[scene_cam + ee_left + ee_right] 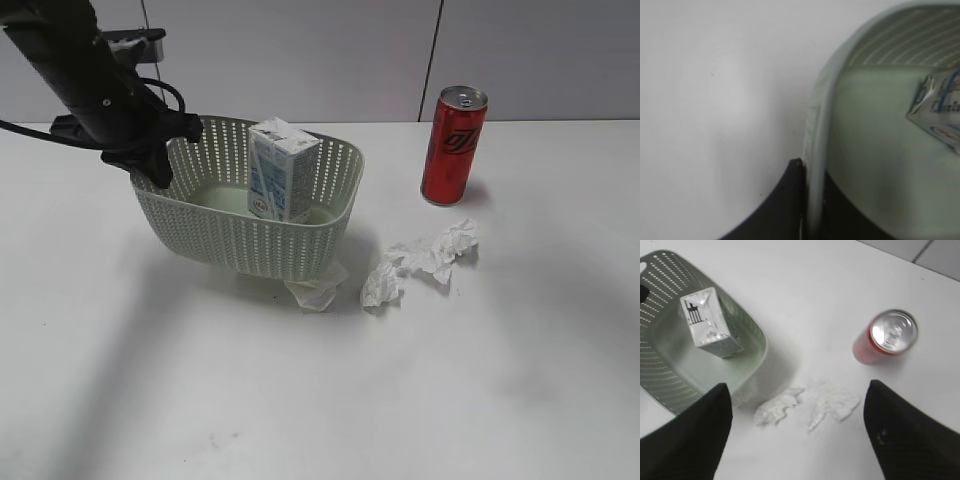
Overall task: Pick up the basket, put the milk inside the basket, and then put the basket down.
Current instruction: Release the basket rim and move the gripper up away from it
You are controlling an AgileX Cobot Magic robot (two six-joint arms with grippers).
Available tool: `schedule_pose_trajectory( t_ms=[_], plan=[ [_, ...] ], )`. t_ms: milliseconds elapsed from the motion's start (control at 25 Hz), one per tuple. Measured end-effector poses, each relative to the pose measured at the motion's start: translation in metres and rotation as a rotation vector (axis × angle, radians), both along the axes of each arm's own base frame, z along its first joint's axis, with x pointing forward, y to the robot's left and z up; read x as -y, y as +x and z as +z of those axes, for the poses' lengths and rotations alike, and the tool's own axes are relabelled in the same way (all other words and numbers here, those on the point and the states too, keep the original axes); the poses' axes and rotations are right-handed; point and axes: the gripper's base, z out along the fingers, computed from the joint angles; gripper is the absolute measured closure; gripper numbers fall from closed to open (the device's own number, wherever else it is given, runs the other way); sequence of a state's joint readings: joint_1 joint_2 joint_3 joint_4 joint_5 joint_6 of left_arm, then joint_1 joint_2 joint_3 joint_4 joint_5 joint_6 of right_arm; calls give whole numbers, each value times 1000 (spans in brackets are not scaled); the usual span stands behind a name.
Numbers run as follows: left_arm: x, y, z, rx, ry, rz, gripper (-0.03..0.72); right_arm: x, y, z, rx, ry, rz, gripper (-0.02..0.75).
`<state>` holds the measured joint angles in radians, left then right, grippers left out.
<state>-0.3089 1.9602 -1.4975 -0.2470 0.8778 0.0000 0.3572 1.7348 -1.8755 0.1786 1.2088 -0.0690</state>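
Next, my left gripper lets go of the pale green basket flat on the table [268, 246] next to the crumpled white tissues.
The pale green basket [250, 245] is at the left centre of the table, tilted with its left end raised. The white-and-blue milk [283, 170] stands upright inside it. My left gripper [150, 165] is shut on the basket's left rim, with one finger outside and one inside the wall, as the left wrist view [812, 200] shows next to the rim [820, 140] and the milk [940, 105]. My right gripper [797, 435] is open and empty, high above the table. It looks down on the basket [670, 375] and the milk [710, 322]. It is out of the exterior view.
A red soda can [453, 145] stands at the back right; it also shows in the right wrist view [887, 337]. Crumpled white tissues [425, 260] lie right of the basket, under my right gripper [805, 405]. Another tissue [318, 290] sticks out from under the basket's near right corner.
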Motion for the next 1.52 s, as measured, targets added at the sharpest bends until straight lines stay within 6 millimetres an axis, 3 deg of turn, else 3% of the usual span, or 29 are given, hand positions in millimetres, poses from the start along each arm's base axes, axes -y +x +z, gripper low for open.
schedule_pose_trajectory(
  t_ms=[280, 560, 760, 840, 960, 1080, 1200, 1360, 1520],
  plan=[
    [3, 12, -15, 50, -21, 29, 703, 47, -59, -15, -55, -126, -79, 139],
    [6, 16, -36, 9, -28, 44, 703, 70, -125, -34, -109, -145, -119, 145],
    [6, 17, -40, 9, -29, 48, 688, 81, -158, -36, -92, -124, -144, 145],
    [7, 17, -41, 6, -33, 51, 650, 84, -168, -35, -79, -113, -153, 145],
    [8, 19, -39, 21, -53, 64, 524, 87, -177, -31, -57, -98, -163, 145],
    [8, 19, -38, 18, -60, 72, 316, 88, -182, -28, -44, -80, -165, 146],
    [8, 18, -39, 11, -54, 67, 154, 87, -184, -26, -44, -61, -162, 146],
    [5, 14, -31, 1, -15, 36, 76, 87, -185, -26, -42, -57, -163, 146],
    [-1, 5, -3, 32, 14, 4, 67, 87, -185, -26, -42, -57, -163, 146]
  ],
)
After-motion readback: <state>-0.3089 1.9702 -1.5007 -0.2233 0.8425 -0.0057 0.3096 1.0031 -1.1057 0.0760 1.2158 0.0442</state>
